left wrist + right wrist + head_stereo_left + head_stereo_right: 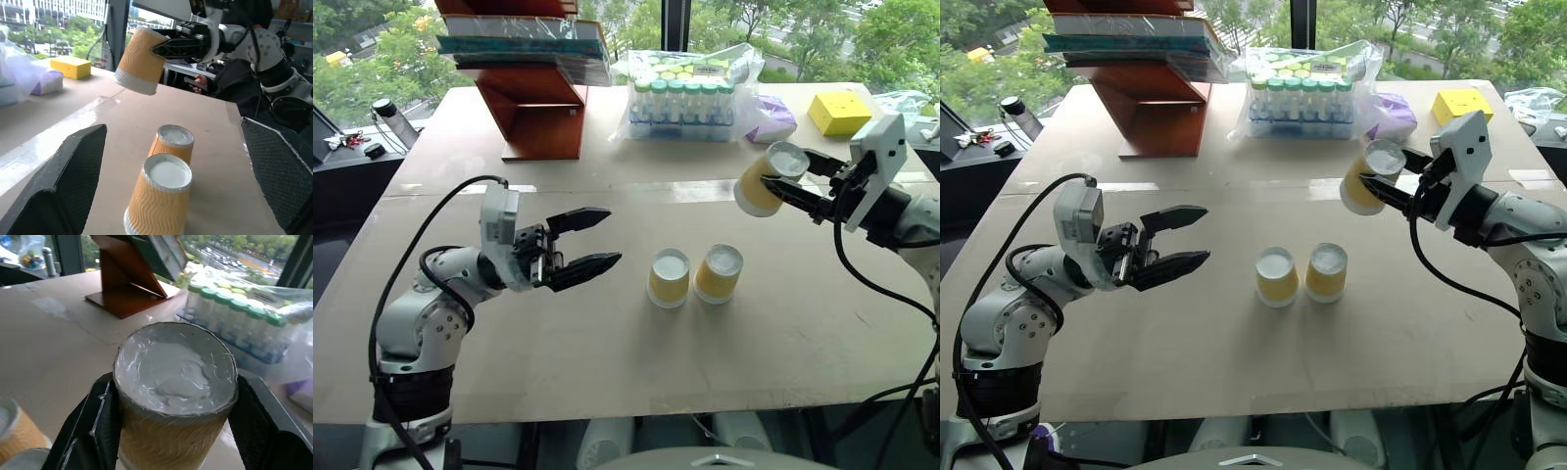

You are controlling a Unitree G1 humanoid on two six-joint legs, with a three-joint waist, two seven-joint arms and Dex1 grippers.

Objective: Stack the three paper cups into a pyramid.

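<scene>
The third cup will be put down by my right gripper across the white bottoms of the two standing cups [696,263] [13,438].
Two yellow paper cups [669,277] [719,273] stand upside down and side by side on the table's middle, white bottoms up. My right gripper [781,180] is shut on the third cup [763,182], holding it tilted in the air above and to the right of the pair; its white bottom [175,366] faces the right wrist camera. My left gripper [597,239] hangs open to the left of the two standing cups, pointing at them, with nothing between its fingers. In the left wrist view the pair [163,190] stands ahead, the held cup [141,60] above.
At the back of the table stand a red-brown wooden stand [536,108] with books, a clear pack of green-capped bottles [683,101], a purple item [770,118] and a yellow block [839,112]. A dark bottle [393,119] stands off the table's left.
</scene>
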